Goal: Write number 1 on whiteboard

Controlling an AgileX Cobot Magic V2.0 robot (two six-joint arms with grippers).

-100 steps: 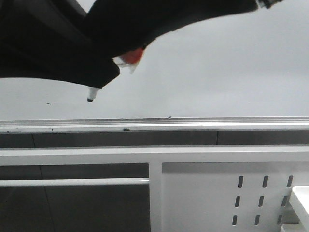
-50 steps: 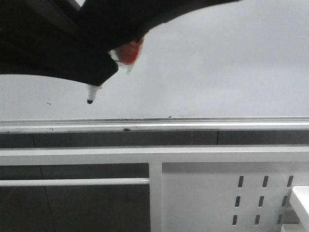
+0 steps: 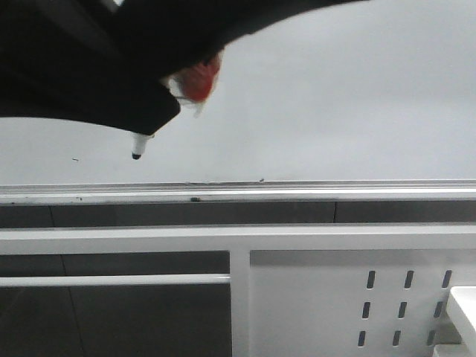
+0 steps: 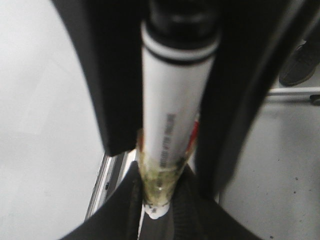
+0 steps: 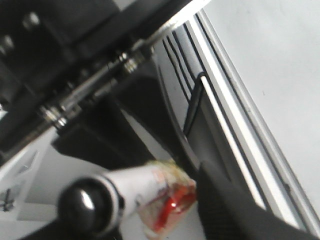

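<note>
The marker pen (image 5: 171, 199) lies at a slant between the open fingers of my right gripper, so next I need to bring it in line with those fingers and close them on its bare white back end before I write.
The whiteboard (image 3: 335, 111) fills the back of the front view, with its silver strip (image 3: 297, 191) along the lower edge. No number 1 shows on the part of it in view. My left gripper (image 3: 152, 119) hangs in front of the board's upper left, shut on a white marker pen (image 4: 172, 100) whose black tip (image 3: 137, 155) pokes out just above the strip. Tape with a red patch (image 3: 199, 80) wraps the pen beside the fingers. The right arm (image 3: 245, 22) crosses above. In the right wrist view the pen (image 5: 132, 190) lies beside one black finger (image 5: 232, 210); the jaws' state is unclear.
Below the board run a white rail (image 3: 238, 239) and a white metal panel with slotted holes (image 3: 401, 305). A white corner (image 3: 465, 309) juts in at the lower right. Small dark specks (image 3: 74, 158) dot the board near the strip.
The right arm has drawn up and left, out of the upper right of the front view. The marker tip has shifted slightly left. The left gripper's hold is unchanged.
</note>
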